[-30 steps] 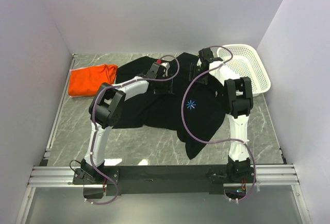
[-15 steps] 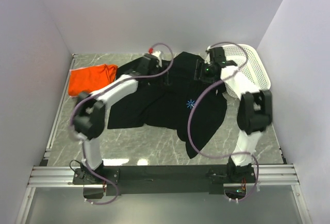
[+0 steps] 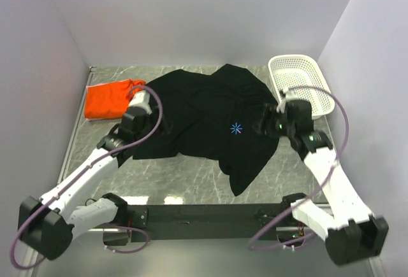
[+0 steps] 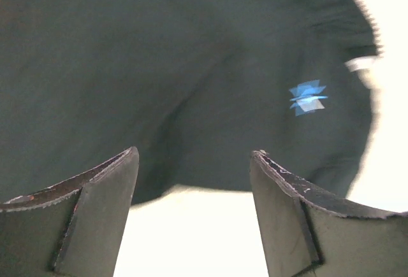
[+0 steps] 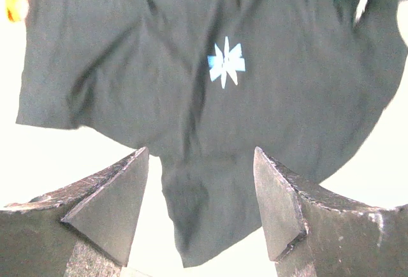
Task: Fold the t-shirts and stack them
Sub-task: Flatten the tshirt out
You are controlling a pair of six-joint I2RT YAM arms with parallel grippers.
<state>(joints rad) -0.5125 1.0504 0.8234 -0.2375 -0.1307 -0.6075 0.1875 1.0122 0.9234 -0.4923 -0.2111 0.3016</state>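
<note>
The black t-shirt has a near hem corner (image 3: 136, 156) at the end closest to the orange t-shirt. Next, my left gripper closes on it there.
The black t-shirt (image 3: 204, 114) lies spread on the marble table with its light-blue starburst (image 3: 236, 128) facing up and a corner trailing toward the near edge. The orange t-shirt (image 3: 111, 99) sits folded at the far left. My left gripper (image 3: 145, 108) hovers over the black shirt's left side, open and empty. In the left wrist view the left gripper (image 4: 194, 153) frames the black shirt (image 4: 159, 67). My right gripper (image 3: 262, 126) hangs just right of the starburst, also open. In the right wrist view the right gripper (image 5: 201, 151) has nothing between its fingers, with the black shirt (image 5: 127, 54) below.
A white mesh basket (image 3: 292, 58) stands at the far right corner, close to the right arm's gripper. White walls close in the table on three sides. The arms' mounting rail (image 3: 204, 214) runs along the near edge.
Both arms have drawn back from the black shirt's far edge, the left swinging out to the left and the right to the right. The shirt's upper part now lies flatter.
</note>
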